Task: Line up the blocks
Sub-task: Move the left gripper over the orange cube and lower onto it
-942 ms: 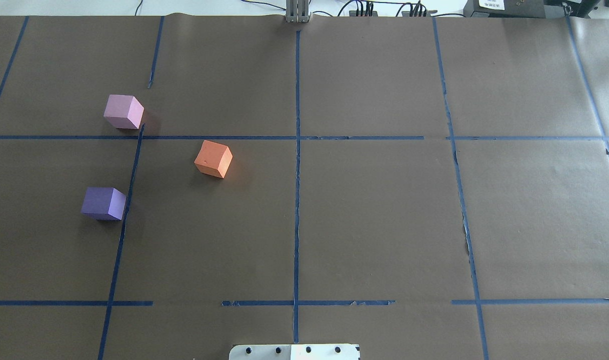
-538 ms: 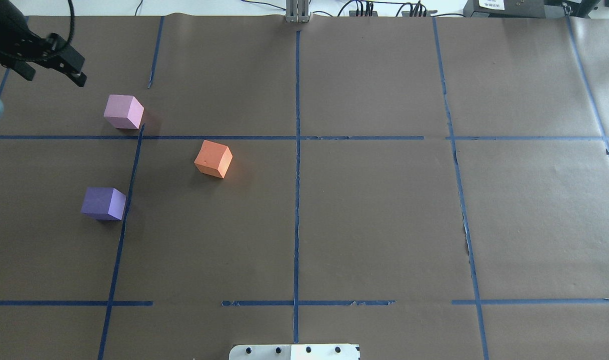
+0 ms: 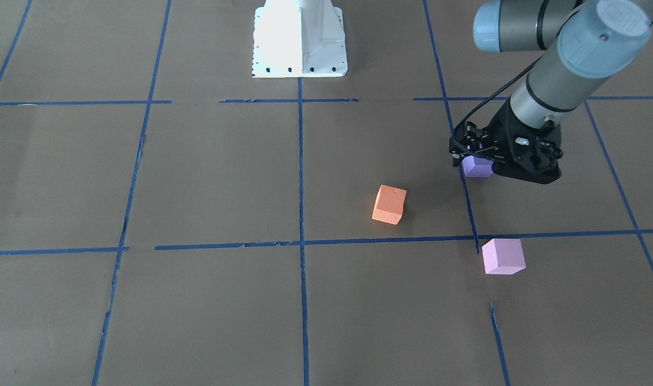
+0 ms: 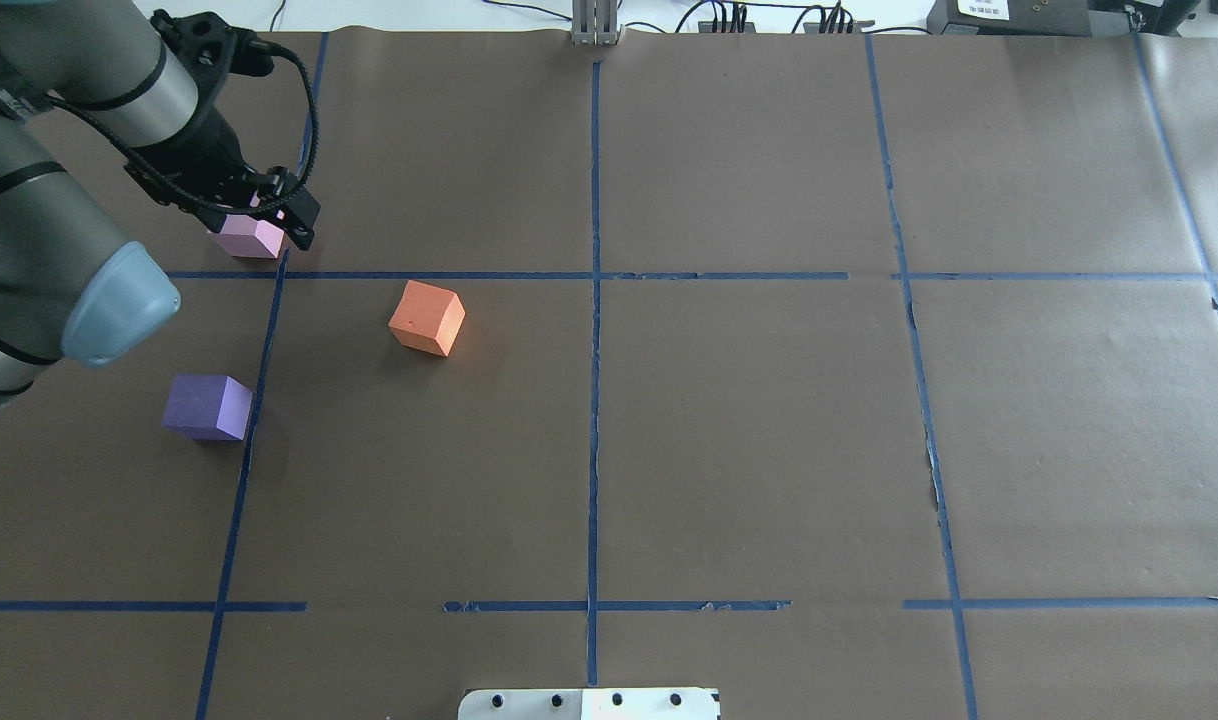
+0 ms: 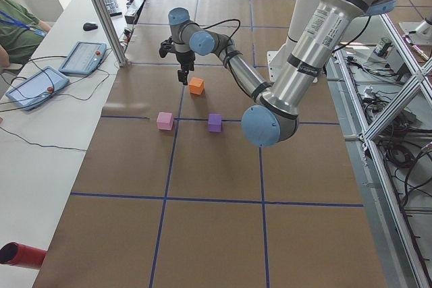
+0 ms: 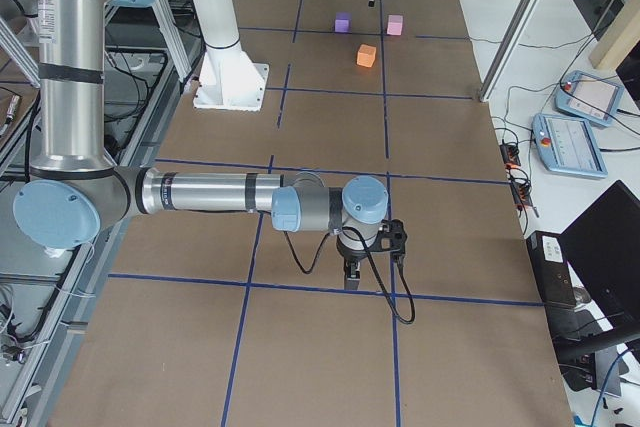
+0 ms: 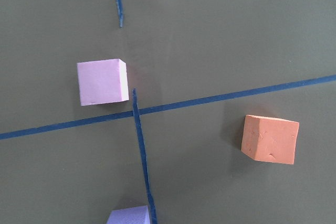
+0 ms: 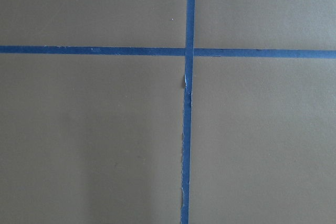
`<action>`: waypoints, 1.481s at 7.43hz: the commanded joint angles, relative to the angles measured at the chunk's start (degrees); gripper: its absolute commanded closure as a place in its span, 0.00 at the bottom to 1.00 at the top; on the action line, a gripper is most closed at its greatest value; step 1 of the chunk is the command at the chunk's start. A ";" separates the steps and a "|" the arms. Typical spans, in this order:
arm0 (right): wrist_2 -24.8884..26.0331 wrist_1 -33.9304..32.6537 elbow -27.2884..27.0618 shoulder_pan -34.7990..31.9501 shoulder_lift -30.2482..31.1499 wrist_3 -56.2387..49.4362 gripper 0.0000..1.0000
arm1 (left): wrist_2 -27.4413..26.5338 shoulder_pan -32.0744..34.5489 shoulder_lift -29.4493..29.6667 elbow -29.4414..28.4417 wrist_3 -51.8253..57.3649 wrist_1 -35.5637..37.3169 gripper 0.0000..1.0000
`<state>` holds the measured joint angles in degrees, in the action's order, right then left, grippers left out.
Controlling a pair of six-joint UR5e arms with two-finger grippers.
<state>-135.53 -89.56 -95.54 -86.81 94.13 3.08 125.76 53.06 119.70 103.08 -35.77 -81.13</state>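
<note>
The orange block (image 3: 389, 205) (image 7: 270, 140) lies out of line with the violet and pink blocks, so my left gripper needs to go to it next and close on its sides.
Three cubes lie on the brown paper at the table's left. The orange block (image 4: 427, 317) (image 3: 389, 204) (image 7: 270, 139) lies nearest the middle. The violet block (image 4: 207, 406) (image 3: 476, 167) is nearer the robot. The pink block (image 4: 249, 238) (image 3: 502, 256) (image 7: 103, 82) is farthest away. My left gripper (image 4: 294, 215) (image 3: 458, 153) hangs well above the table, between the pink and violet blocks. It looks open and empty, and its fingers do not show in the left wrist view. My right gripper (image 6: 350, 277) hovers high over bare paper far to the right; I cannot tell whether it is open.
Blue tape lines (image 4: 594, 300) divide the paper into a grid. The robot's white base plate (image 4: 589, 703) (image 3: 299, 43) is at the near edge. A side table with tablets (image 5: 81, 57) and cables runs along the far edge.
My left arm has come in from the upper left and moved right, so the gripper now stands over the pink block in the overhead view. The three blocks have not moved.
</note>
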 commanded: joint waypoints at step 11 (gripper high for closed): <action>0.00 0.00 0.00 -0.02 0.00 0.00 0.00 | -3.94 -11.40 7.30 -17.64 -16.97 -15.01 0.00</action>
<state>-135.53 -89.56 -95.54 -86.82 94.13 3.04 121.98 41.90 126.95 86.57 -52.48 -94.67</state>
